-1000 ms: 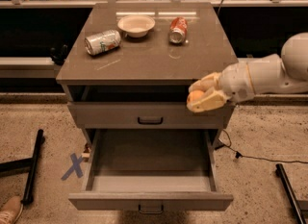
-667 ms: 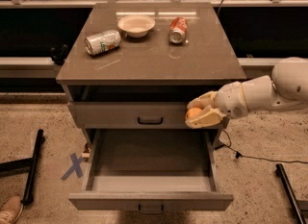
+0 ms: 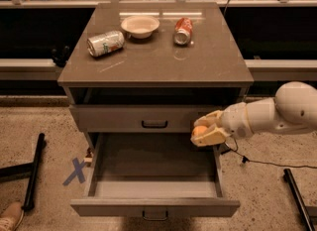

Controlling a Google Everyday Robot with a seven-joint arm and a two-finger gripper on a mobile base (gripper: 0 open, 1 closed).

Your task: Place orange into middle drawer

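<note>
Next, I release the orange near the centre of the middle drawer's bottom point(image 3: 173, 158), slightly toward my arm's side. It hangs high above that spot now.
My gripper point(image 3: 204, 130) comes in from the right on a white arm and is shut on the orange point(image 3: 199, 131), of which only a small part shows between the cream fingers point(image 3: 210, 137). It hangs high above the right half of the middle drawer point(image 3: 154, 175), which is pulled wide open and has nothing in it. The upper handled drawer point(image 3: 148, 118) is shut, right behind the gripper.
On the cabinet top point(image 3: 208, 61) lie a tipped silver-green can point(image 3: 105, 43), a white bowl point(image 3: 140, 26) and a tipped red can point(image 3: 183, 30). A blue X point(image 3: 75, 171) marks the floor at left. Black bars point(image 3: 33, 170) lie on the floor at left and right.
My gripper has moved down and to the left with the orange, to high above the open drawer's right half.
</note>
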